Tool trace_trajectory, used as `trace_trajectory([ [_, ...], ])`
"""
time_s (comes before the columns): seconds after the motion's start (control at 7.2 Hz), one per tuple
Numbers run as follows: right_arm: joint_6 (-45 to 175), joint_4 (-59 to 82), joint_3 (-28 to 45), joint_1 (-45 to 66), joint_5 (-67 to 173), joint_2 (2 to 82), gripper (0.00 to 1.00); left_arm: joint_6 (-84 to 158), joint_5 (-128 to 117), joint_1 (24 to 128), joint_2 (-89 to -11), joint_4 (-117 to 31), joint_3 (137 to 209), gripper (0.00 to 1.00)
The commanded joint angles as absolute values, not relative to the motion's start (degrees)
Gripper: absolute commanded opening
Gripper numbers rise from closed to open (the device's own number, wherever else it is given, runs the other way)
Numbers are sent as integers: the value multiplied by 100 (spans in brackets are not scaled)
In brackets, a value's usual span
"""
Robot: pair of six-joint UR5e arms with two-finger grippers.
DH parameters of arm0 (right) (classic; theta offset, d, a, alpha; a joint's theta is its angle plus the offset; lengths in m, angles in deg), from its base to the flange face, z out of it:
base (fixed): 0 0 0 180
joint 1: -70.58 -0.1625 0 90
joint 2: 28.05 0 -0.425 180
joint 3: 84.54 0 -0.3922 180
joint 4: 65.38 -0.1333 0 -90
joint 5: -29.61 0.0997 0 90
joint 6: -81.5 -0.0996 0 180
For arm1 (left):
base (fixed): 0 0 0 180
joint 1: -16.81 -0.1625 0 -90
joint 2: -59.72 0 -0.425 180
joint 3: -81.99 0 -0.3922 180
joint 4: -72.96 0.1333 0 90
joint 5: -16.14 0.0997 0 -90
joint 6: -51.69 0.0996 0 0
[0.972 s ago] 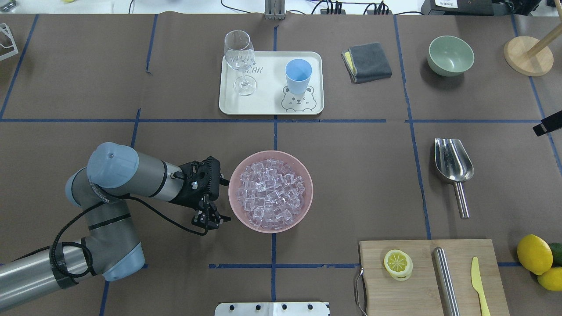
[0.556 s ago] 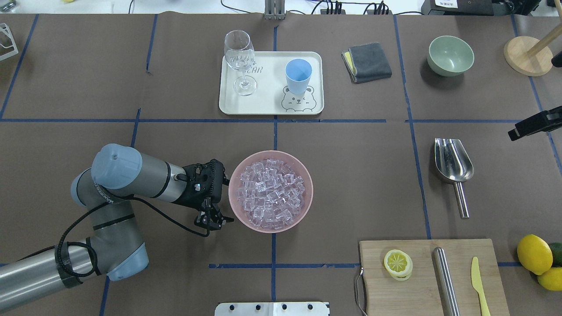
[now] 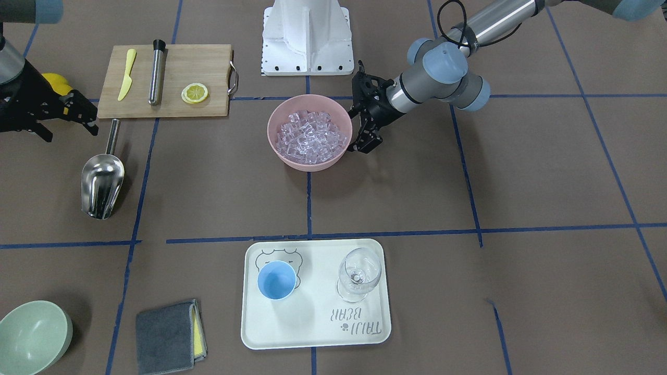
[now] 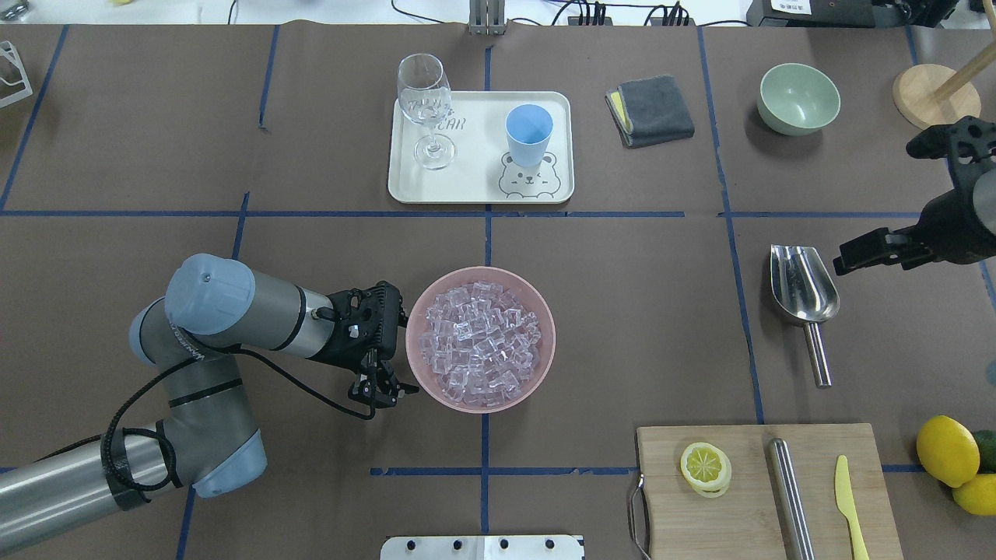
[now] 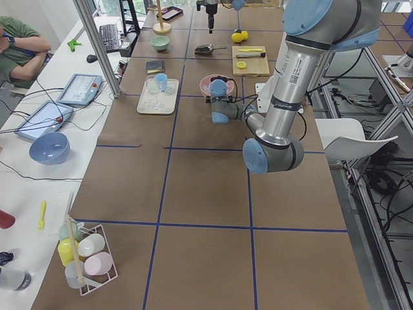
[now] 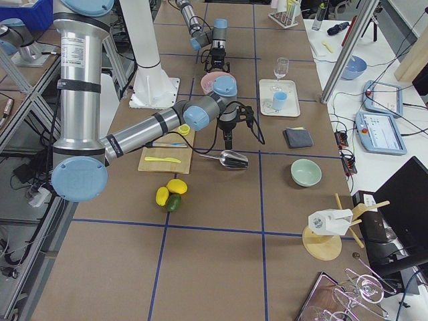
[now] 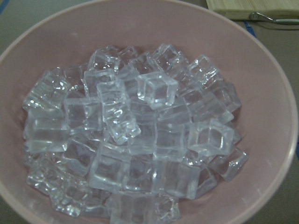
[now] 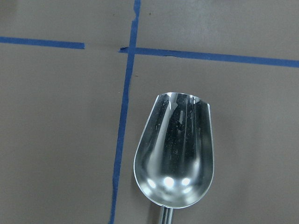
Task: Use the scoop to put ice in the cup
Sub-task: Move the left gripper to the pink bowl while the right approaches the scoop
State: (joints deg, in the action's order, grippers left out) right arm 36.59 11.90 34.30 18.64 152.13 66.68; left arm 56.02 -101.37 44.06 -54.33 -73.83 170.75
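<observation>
My right gripper is to close next on the handle's end (image 3: 115, 127), away from the trough of the steel scoop.
The ice (image 4: 478, 342) fills a pink bowl (image 4: 550, 334) at the table's middle; it also fills the left wrist view (image 7: 140, 135). The light-blue cup (image 4: 529, 132) stands upright and empty on a white tray (image 4: 475, 190). The steel scoop (image 4: 804, 284) lies flat on the table at the right, trough away from the robot; it shows in the right wrist view (image 8: 177, 154). My left gripper (image 4: 389, 386) hangs beside the bowl's left rim, open and empty. My right gripper (image 4: 848, 260) hovers just right of the scoop's trough, open and empty.
A wine glass (image 4: 426, 109) stands on the tray beside the cup. A grey cloth (image 4: 652, 109) and a green bowl (image 4: 799, 97) lie at the back right. A cutting board (image 4: 747, 498) with a lemon slice, steel cylinder and yellow knife sits at the front right, lemons (image 4: 948, 451) beside it.
My right arm has come in from the right edge and moved left toward the scoop. My left gripper has edged a little closer to the pink bowl.
</observation>
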Motion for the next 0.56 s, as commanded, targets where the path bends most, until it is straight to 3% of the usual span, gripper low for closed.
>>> trace_trajectory([
  [0.0,3378,881,3402,2477,14985,6740,100,5617,-10137,4406,-5419,-7390,17068,100],
  [0.42,2482,-15,3236,3120,14413,7476,100,5609,-10137,4406,-5419,-7390,17068,100],
])
